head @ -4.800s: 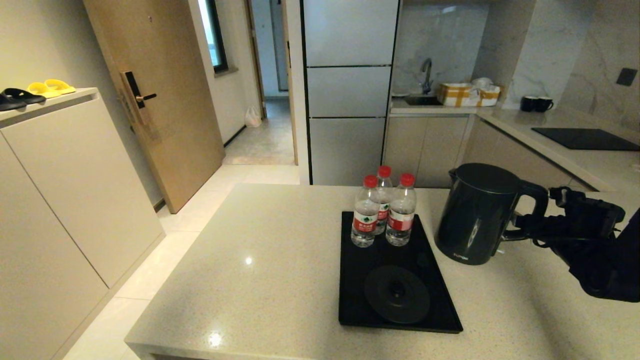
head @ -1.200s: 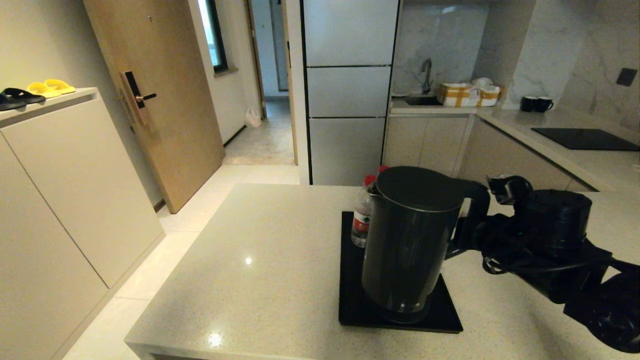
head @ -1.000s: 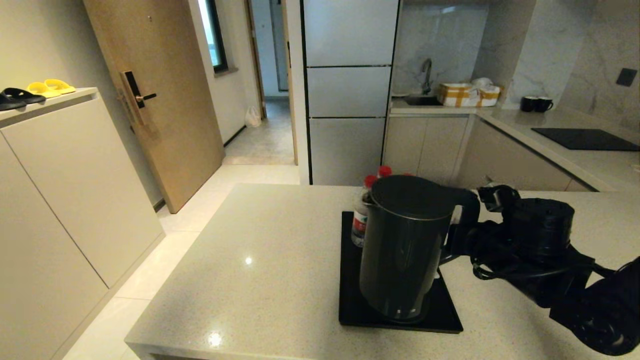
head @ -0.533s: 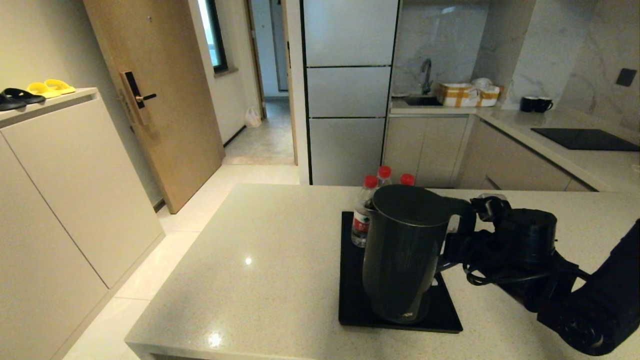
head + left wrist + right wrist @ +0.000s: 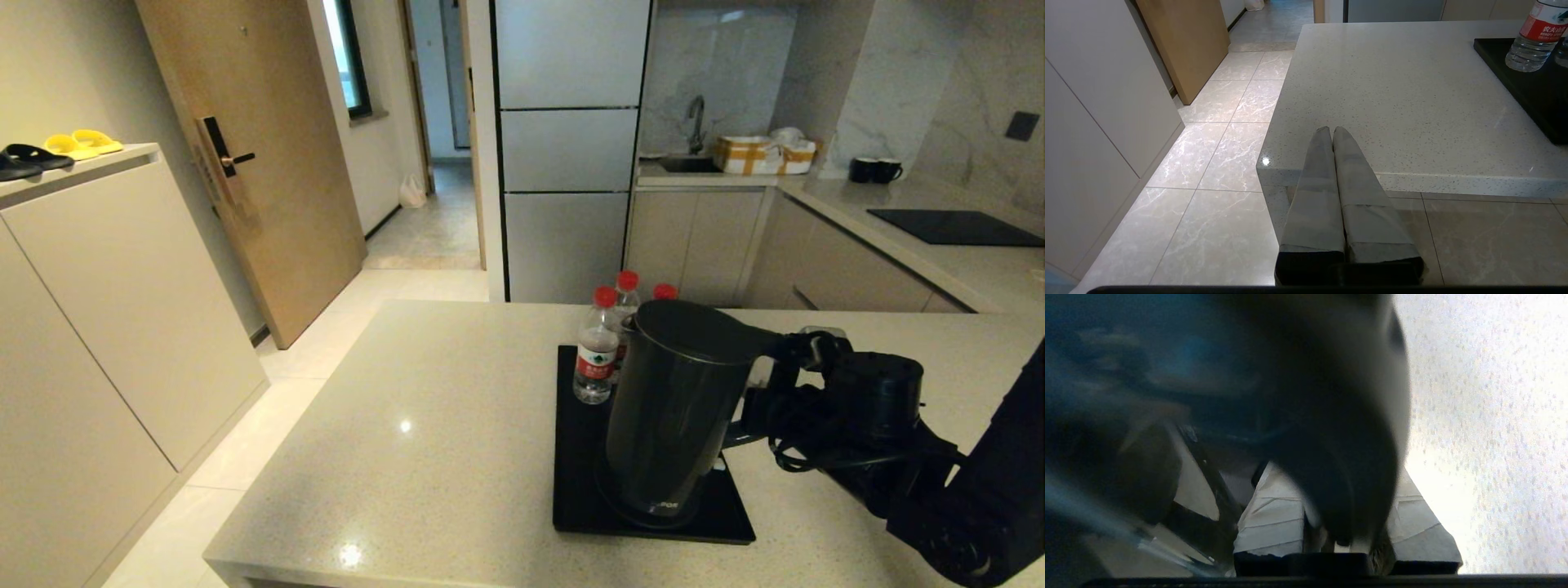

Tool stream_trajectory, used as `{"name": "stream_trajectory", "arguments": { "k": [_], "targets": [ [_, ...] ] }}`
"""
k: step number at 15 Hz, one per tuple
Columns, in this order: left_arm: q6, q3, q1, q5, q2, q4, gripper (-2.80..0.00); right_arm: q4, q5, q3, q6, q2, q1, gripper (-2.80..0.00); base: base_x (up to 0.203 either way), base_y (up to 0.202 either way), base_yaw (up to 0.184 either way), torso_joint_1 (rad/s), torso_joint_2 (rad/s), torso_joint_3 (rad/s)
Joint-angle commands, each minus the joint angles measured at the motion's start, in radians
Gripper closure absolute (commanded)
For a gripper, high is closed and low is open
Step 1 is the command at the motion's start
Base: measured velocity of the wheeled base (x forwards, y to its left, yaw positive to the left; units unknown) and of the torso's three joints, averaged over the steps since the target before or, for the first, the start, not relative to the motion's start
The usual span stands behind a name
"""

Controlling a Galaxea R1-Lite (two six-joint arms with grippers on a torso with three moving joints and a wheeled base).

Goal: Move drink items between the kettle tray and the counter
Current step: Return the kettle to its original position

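Note:
Next, I let go of the black kettle, now leaning a little over the disc, with my right gripper on the round base disc at the kettle tray's near end (image 5: 653, 503).
The tall matte black kettle (image 5: 673, 408) stands at the near end of the glossy black kettle tray (image 5: 575, 482), over the round base disc, leaning a little. My right gripper (image 5: 771, 400) comes from the right and is shut on its loop handle. In the right wrist view the dark handle (image 5: 1347, 477) fills the space between the pale fingers (image 5: 1274, 518), with the gripper (image 5: 1337, 471) closed around it. The tray lies on the beige speckled counter (image 5: 449, 425). My left gripper (image 5: 1332, 131) is shut and empty, off the counter's (image 5: 1412, 102) near left corner, outside the head view.
Three red-capped water bottles (image 5: 598, 347) stand at the tray's far end, just behind the kettle; one bottle (image 5: 1535, 41) and the tray's edge (image 5: 1535, 94) show in the left wrist view. A cream cabinet (image 5: 82, 286) with slippers stands left, a black hob panel (image 5: 955, 227) far right.
The right gripper carried the kettle from the counter on the right over the tray, then lowered it onto the base disc. In the last half second it shifted slightly right and tilted.

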Motion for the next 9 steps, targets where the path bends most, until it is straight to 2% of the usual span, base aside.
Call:
{"name": "stream_trajectory", "arguments": {
  "k": [1,9],
  "targets": [
    [0.001,0.000,0.001,0.000,0.001,0.000,0.00,-0.034,0.000,0.031,0.001,-0.006,0.000,0.00,0.000,0.000,0.000,0.000,0.00,0.000],
    [0.001,-0.001,0.001,0.001,0.001,0.000,0.00,-0.044,-0.002,0.066,-0.006,-0.032,0.026,0.00,0.000,0.000,0.000,0.000,0.00,0.000]
  ]
}}
